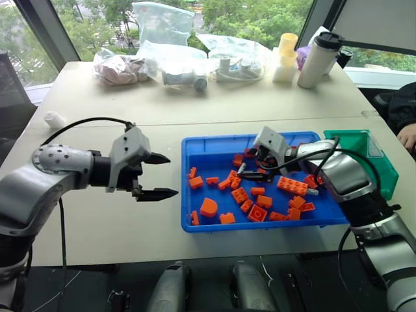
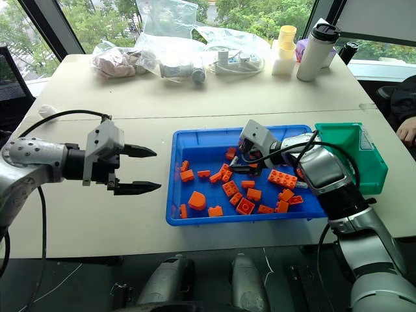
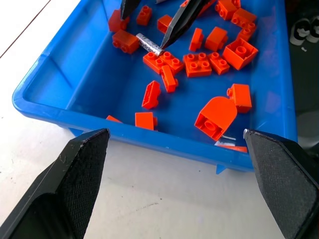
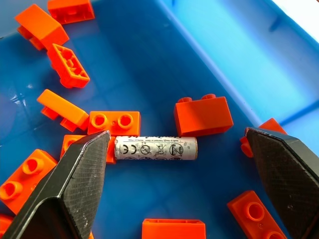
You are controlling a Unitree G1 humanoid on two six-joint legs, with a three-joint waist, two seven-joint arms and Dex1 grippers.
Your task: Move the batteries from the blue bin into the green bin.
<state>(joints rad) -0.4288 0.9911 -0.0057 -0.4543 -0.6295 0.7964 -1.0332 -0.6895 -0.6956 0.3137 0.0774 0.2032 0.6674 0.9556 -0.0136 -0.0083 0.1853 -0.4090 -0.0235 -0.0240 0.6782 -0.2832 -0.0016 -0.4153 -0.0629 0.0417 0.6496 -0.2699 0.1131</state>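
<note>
The battery is lying lengthwise from finger to finger, with one end against an orange brick, so my right gripper needs to pinch across the battery's body (image 4: pixel 156 148).
Three batteries (image 4: pixel 155 148), slim silver-grey cylinders, lie flat on the floor of the blue bin (image 1: pixel 260 225) among orange bricks (image 1: pixel 292 185). My right gripper (image 1: pixel 249 171) hangs low over the middle of the bin, open, its two fingers straddling one battery without touching it. The same battery (image 3: pixel 148 44) shows beside the right gripper's fingertips (image 3: pixel 174 31) in the left wrist view. The green bin (image 1: pixel 383 170) stands against the blue bin's right end. My left gripper (image 1: pixel 159 175) is open and holds nothing, above the bare table just left of the blue bin.
Several plastic bags (image 1: pixel 175 65), a white flask (image 1: pixel 318 60) and yellow cups (image 1: pixel 286 55) line the far edge of the table. A person's hand (image 1: pixel 408 136) rests at the right edge. Bare tabletop (image 1: pixel 97 214) lies left of the blue bin.
</note>
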